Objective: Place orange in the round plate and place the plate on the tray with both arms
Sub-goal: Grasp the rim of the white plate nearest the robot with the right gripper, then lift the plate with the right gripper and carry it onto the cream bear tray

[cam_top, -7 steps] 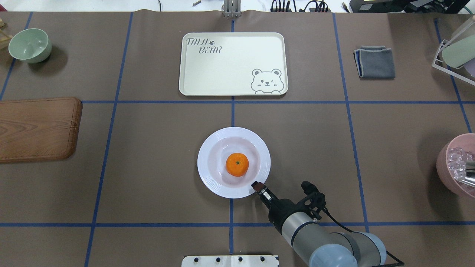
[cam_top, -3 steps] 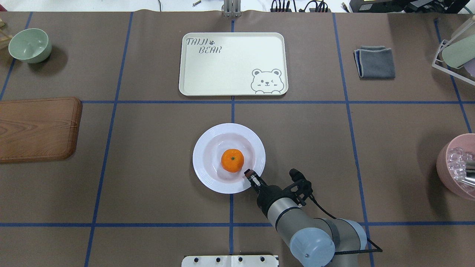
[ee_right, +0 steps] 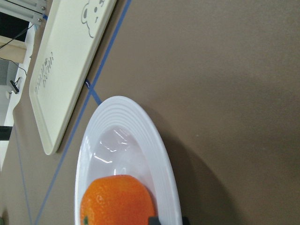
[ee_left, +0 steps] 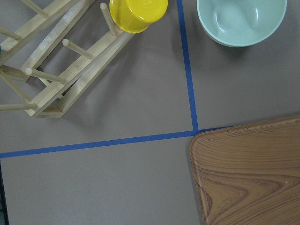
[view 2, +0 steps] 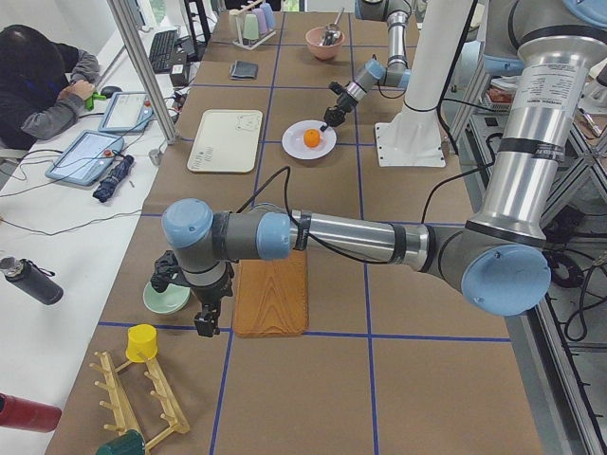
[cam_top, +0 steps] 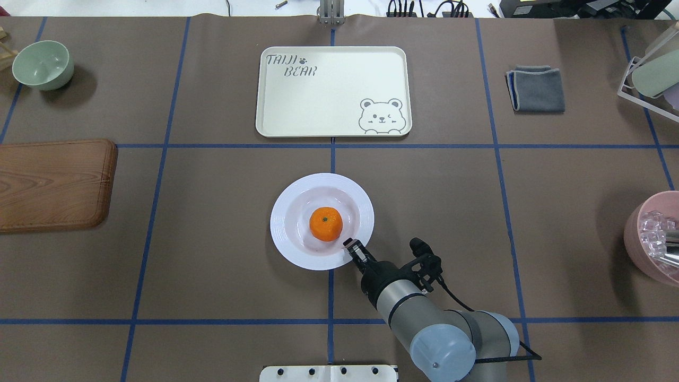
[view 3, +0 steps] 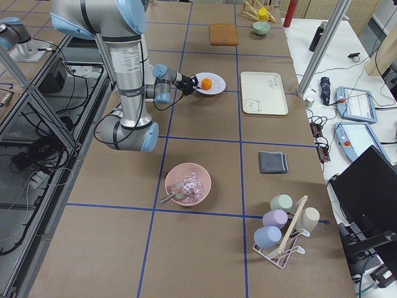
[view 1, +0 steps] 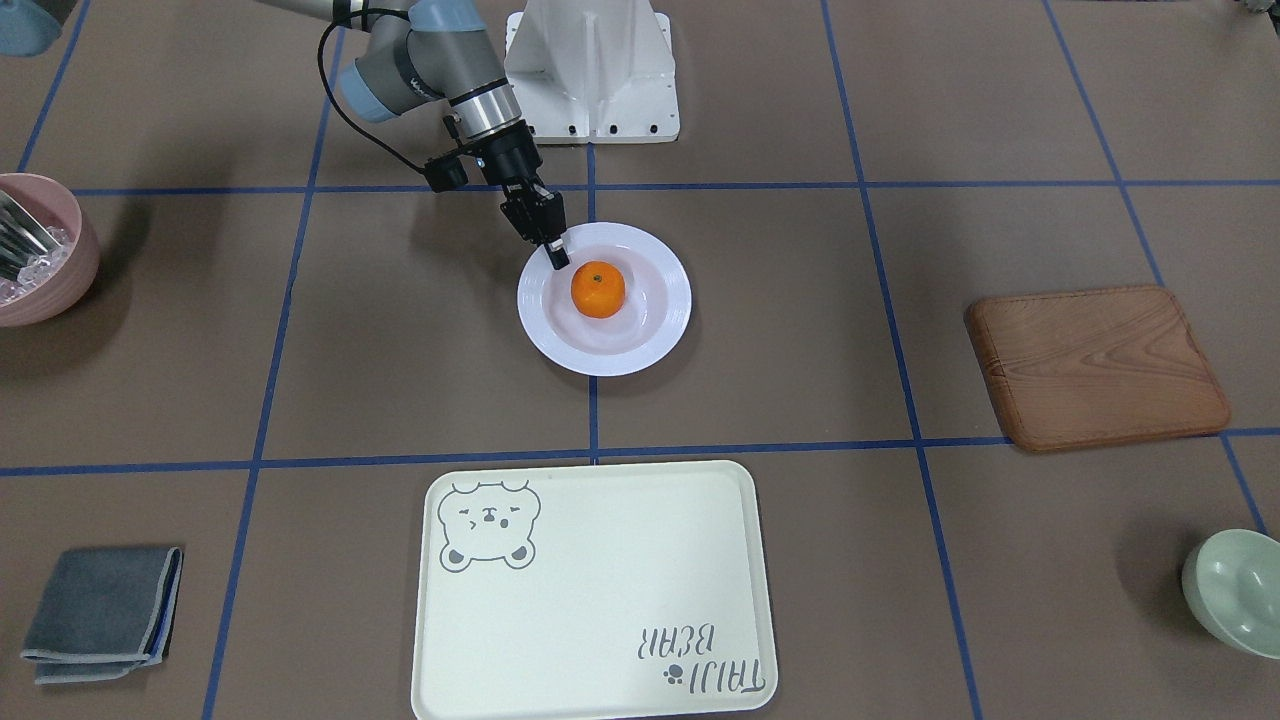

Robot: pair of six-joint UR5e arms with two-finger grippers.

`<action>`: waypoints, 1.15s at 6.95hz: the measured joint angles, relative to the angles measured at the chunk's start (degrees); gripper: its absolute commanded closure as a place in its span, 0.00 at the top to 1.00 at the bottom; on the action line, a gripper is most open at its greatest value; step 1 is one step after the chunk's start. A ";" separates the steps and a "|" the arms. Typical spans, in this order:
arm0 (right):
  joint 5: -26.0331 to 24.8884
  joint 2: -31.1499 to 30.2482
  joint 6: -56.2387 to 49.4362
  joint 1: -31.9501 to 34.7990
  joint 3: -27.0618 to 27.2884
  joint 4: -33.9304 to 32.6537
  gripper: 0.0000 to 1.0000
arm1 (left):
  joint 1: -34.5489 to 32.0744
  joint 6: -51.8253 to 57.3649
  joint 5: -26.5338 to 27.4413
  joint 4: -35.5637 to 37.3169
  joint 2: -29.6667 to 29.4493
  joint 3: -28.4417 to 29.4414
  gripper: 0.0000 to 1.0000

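The robot's right gripper should release the white round plate on the tray [view 1: 613,590] [ee_right: 68,49] between the bear drawing and the lettering.
The orange [cam_top: 325,223] lies in the middle of the white round plate [cam_top: 281,225], which is at the table's centre, short of the tray [cam_top: 329,90]. My right gripper [cam_top: 348,244] is shut on the plate's near right rim; one dark fingertip [ee_right: 154,220] rests on the rim beside the orange [ee_right: 117,201]. The front view shows the same grip [view 1: 557,258] on the plate [view 1: 600,360]. My left gripper [view 2: 204,325] hangs far to the left by the green bowl [ee_left: 241,18]; whether it is open or shut I cannot tell.
A wooden board [cam_top: 53,183] and a green bowl [cam_top: 42,63] are at the left. A grey cloth [cam_top: 536,89], a cup rack [cam_top: 650,74] and a pink bowl [cam_top: 652,233] are at the right. A person [view 2: 38,85] sits beyond the table.
The right gripper has moved forward and left, and the plate with the orange has shifted with it toward the tray.
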 measured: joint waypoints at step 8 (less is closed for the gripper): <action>-3.81 3.10 1.22 8.36 4.86 8.65 0.00 | -0.07 -7.88 -7.33 0.02 17.07 -16.47 0.98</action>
